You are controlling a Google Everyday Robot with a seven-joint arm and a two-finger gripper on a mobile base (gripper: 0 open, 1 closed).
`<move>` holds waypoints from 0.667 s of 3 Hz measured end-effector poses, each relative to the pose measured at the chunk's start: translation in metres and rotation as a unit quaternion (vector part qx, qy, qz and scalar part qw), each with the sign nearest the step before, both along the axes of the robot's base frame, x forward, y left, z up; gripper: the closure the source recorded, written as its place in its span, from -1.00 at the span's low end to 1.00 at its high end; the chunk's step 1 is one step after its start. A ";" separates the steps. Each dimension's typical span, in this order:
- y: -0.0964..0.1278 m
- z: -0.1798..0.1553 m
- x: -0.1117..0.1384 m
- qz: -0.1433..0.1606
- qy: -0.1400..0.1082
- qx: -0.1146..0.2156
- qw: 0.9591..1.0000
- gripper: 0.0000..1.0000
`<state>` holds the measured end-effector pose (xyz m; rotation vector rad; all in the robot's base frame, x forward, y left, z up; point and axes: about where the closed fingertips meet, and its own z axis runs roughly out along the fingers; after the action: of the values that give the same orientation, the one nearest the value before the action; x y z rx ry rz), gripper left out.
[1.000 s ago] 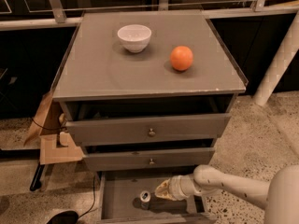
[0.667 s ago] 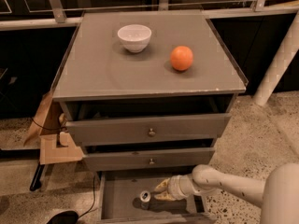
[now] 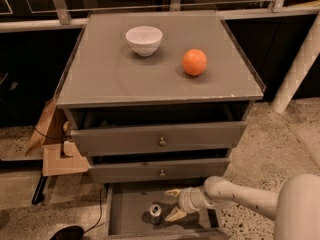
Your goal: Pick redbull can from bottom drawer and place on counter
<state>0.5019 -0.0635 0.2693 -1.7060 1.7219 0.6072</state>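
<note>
The redbull can is inside the bottom drawer. Next, my gripper closes on the upper body of the redbull can (image 3: 156,217), just below its silver top.
The redbull can (image 3: 156,212) stands upright on the floor of the pulled-out bottom drawer (image 3: 131,219), silver top showing. My gripper (image 3: 173,203) reaches into the drawer from the right, open, its two pale fingertips (image 3: 175,215) just right of the can and apart from it. The counter (image 3: 110,74) above is the flat grey cabinet top.
A white bowl (image 3: 144,39) and an orange (image 3: 194,62) sit on the counter. Two knobbed drawers (image 3: 161,142) hang above the bottom one, slightly ajar. Cardboard (image 3: 55,154) leans at the cabinet's left. A white post (image 3: 300,64) stands at right.
The gripper has crept left inside the drawer, closer to the can. The can has not moved.
</note>
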 end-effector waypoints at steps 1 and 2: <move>0.009 -0.010 0.005 0.002 0.006 0.003 1.000 -0.34; 0.014 -0.025 0.008 -0.002 0.018 0.004 1.000 -0.32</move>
<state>0.5097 -0.0492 0.2445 -1.6958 1.7452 0.6467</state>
